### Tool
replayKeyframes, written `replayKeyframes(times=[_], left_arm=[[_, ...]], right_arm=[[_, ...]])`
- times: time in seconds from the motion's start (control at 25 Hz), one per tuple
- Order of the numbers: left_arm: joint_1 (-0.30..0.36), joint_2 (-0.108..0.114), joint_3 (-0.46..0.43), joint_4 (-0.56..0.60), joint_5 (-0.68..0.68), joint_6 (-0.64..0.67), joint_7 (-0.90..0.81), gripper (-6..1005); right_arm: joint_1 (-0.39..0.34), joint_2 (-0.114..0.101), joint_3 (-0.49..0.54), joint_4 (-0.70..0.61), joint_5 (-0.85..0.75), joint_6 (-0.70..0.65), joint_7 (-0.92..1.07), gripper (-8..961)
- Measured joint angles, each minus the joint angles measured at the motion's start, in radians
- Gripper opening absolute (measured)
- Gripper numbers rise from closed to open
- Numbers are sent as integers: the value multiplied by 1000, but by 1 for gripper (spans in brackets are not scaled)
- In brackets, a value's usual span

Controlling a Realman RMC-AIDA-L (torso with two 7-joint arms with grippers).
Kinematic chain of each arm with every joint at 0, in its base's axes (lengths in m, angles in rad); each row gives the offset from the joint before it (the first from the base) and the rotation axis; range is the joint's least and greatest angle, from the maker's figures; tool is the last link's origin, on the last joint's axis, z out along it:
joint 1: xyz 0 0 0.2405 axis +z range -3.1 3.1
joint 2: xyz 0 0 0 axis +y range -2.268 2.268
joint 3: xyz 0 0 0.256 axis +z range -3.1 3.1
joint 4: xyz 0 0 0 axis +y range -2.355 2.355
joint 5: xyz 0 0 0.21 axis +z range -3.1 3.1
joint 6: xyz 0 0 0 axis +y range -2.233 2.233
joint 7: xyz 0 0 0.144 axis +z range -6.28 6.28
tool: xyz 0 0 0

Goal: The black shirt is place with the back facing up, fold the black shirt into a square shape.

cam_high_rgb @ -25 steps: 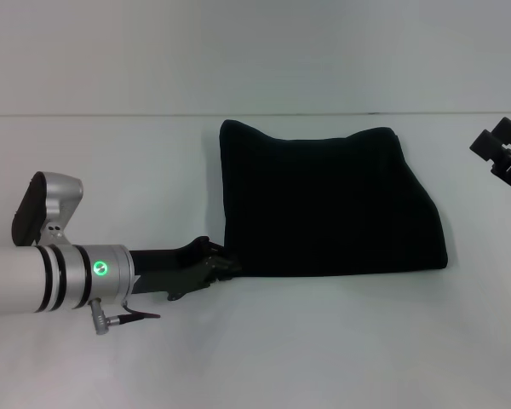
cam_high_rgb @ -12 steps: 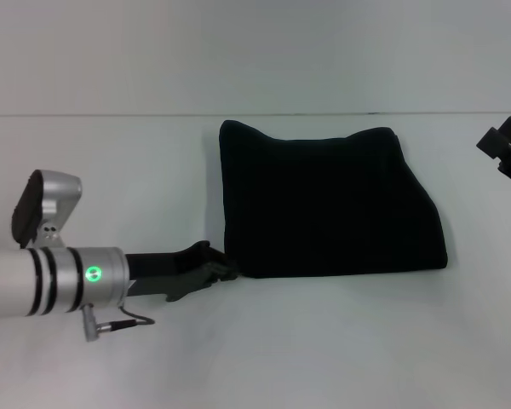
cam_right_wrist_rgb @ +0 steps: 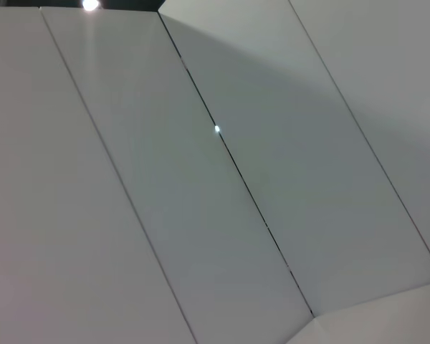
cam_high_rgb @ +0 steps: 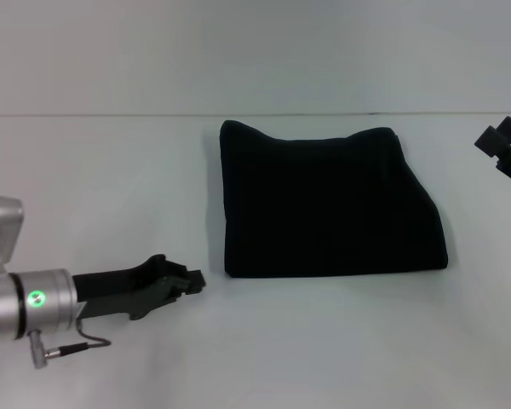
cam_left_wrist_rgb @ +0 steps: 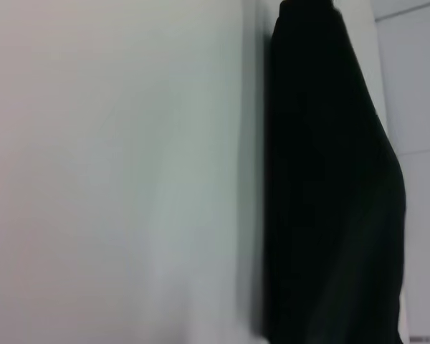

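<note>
I need to first grip the black shirt's nearest corner (cam_high_rgb: 232,270) with my left gripper and drag it closer, because the black shirt lies too close to the table's far edge.
The black shirt (cam_high_rgb: 328,204) lies folded into a roughly square bundle on the white table, just right of centre in the head view. Its far edge dips in the middle and no lettering shows. My left gripper (cam_high_rgb: 194,279) is low over the table, a short gap to the left of the shirt's near left corner and not touching it. The left wrist view shows the black shirt (cam_left_wrist_rgb: 330,186) as a dark slab beside bare table. My right gripper (cam_high_rgb: 504,146) hangs at the far right edge, away from the shirt.
The white table (cam_high_rgb: 111,170) stretches around the shirt on all sides, and its far edge meets a pale wall (cam_high_rgb: 255,51). Only grey wall panels (cam_right_wrist_rgb: 201,179) show in the right wrist view.
My left gripper has pulled back left and toward me, away from the shirt's near left corner that it was touching. The shirt stays flat. The right gripper barely shifted.
</note>
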Motion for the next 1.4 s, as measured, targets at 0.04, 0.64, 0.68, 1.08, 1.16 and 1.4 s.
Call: replayKeyframes(times=[0.04, 0.64, 0.68, 1.08, 1.16, 1.4], left_arm=[[-11, 3, 3, -12, 2, -4, -2, 95], [-101, -9, 7, -107, 17, -131, -39, 355], [-104, -12, 7, -107, 16, -137, -40, 372], [-136, -37, 9, -101, 14, -204, -38, 458], [-138, -40, 13, -97, 14, -208, -39, 407], [-140, -34, 15, -100, 16, -203, -36, 175]], right_arm=[[1, 1, 0, 0, 0, 1, 0, 793], [-1, 1, 0, 0, -3, -1, 2, 793], [-1, 1, 0, 0, -4, -1, 2, 793], [-5, 0, 0, 0, -5, -6, 2, 793], [-6, 0, 0, 0, -3, -10, 2, 792], [-7, -1, 0, 0, 1, -14, 11, 792]])
